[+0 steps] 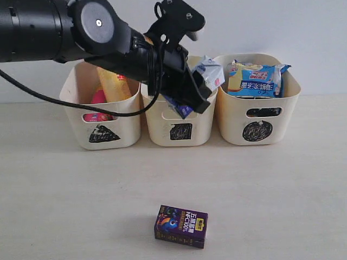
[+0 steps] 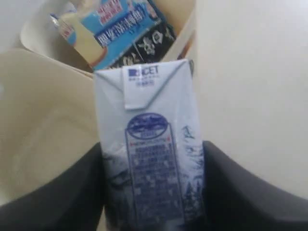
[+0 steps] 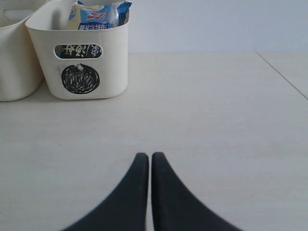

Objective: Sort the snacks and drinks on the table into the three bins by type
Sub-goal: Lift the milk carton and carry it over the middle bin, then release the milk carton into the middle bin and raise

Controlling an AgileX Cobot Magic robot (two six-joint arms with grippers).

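The gabled carton, now tilted in front of the middle bin, will go down from my left gripper inside the square-marked middle bin (image 1: 187, 114) behind its handle slot.
My left gripper (image 1: 201, 89) is shut on the blue-and-white gabled carton (image 1: 209, 74) and holds it tilted in front of the square-marked middle bin (image 1: 180, 130). Up close, that carton (image 2: 151, 159) sits clamped between both black fingers (image 2: 236, 192). The dark purple carton (image 1: 181, 226) lies on the table near the front edge. The triangle bin (image 1: 101, 132) holds the yellow tube (image 1: 115, 84) and the pink tube (image 1: 98, 97). The circle bin (image 1: 257, 130) holds the blue-white bag (image 1: 255, 79). My right gripper (image 3: 146, 156) is shut and empty, low over bare table.
The circle bin (image 3: 81, 72) stands ahead of the right gripper, with the middle bin (image 3: 14, 57) beside it. A seam or table edge (image 3: 281, 72) runs off to one side. The left arm (image 1: 65, 30) reaches across above the triangle bin.
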